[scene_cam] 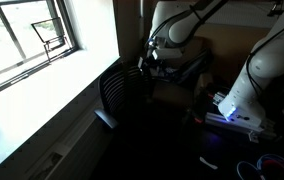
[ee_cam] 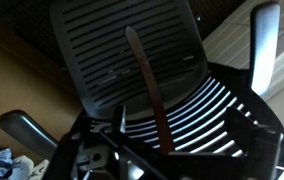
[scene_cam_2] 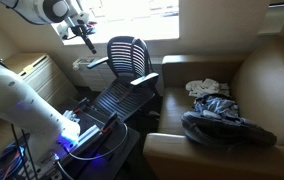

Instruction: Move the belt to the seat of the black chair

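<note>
The brown belt will be gripped by my gripper where it crosses the top of the black chair's back (scene_cam: 129, 63) (ee_cam: 166, 146).
In the wrist view a narrow brown belt (ee_cam: 152, 90) runs lengthwise down the black chair (ee_cam: 92, 50), from its dark slatted panel across the bright curved ribs. My gripper (ee_cam: 180, 128) is open just above those ribs. The belt's near end passes between the two dark fingers, closer to the left one; whether it touches either I cannot tell. In both exterior views the gripper (scene_cam: 148, 62) (scene_cam_2: 86, 40) hovers beside the top of the chair's back (scene_cam: 122, 95) (scene_cam_2: 130, 55). The belt cannot be made out in those views.
A brown armchair (scene_cam_2: 257, 85) stands beside the black chair, holding a dark bag (scene_cam_2: 222, 128) and a pale cloth (scene_cam_2: 207, 88). A window (scene_cam: 27, 40) and its sill are behind the chair. The robot base with a blue light (scene_cam_2: 77, 135) stands close by, with cables on the floor.
</note>
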`<state>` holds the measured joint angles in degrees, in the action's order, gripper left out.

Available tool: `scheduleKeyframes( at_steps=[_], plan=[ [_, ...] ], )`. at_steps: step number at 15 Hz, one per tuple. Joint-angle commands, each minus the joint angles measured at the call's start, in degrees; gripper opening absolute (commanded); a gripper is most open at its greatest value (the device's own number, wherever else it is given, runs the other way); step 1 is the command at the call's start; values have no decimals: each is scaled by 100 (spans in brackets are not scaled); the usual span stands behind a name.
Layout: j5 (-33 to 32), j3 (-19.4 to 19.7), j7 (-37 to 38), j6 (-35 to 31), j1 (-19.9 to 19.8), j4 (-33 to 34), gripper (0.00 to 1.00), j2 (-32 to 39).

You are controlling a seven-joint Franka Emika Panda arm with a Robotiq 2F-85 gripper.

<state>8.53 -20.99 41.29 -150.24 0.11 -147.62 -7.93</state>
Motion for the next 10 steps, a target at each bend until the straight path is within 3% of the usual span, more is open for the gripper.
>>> scheduleKeyframes(
  at_steps=[1, 5, 7, 10],
  plan=[
    [-233, 403, 219, -47, 315, 271, 100, 266],
    [-245, 584, 229, -43, 471, 428, 100, 459],
    [-559, 639, 111, -39, 525, 405, 100, 615],
    [-11, 905, -1373, 101, 592, 1036, 100, 1707]
  ],
)
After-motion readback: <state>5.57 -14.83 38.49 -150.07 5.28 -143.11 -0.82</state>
